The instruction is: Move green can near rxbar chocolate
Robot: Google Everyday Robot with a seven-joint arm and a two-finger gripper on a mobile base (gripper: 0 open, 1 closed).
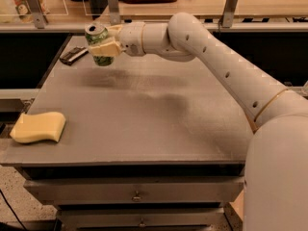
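Next, my gripper lets go of the green can on the grey table (88, 67), close by the near side of the rxbar chocolate.
The green can (97, 38), leafy green sides and a silver top, is held tilted above the far left part of the grey table (144, 114). My gripper (105, 43) is shut on the can, with pale fingers (102, 49) across its side. The rxbar chocolate (73, 56), a flat dark bar with pale edges, lies on the table near the far left corner, just left of the can and a little below it. The can does not touch the table.
A yellow wavy sponge (38, 127) lies at the table's front left edge. My white arm (216, 61) reaches in from the right across the far side. Rails and posts (113, 4) stand behind the table.
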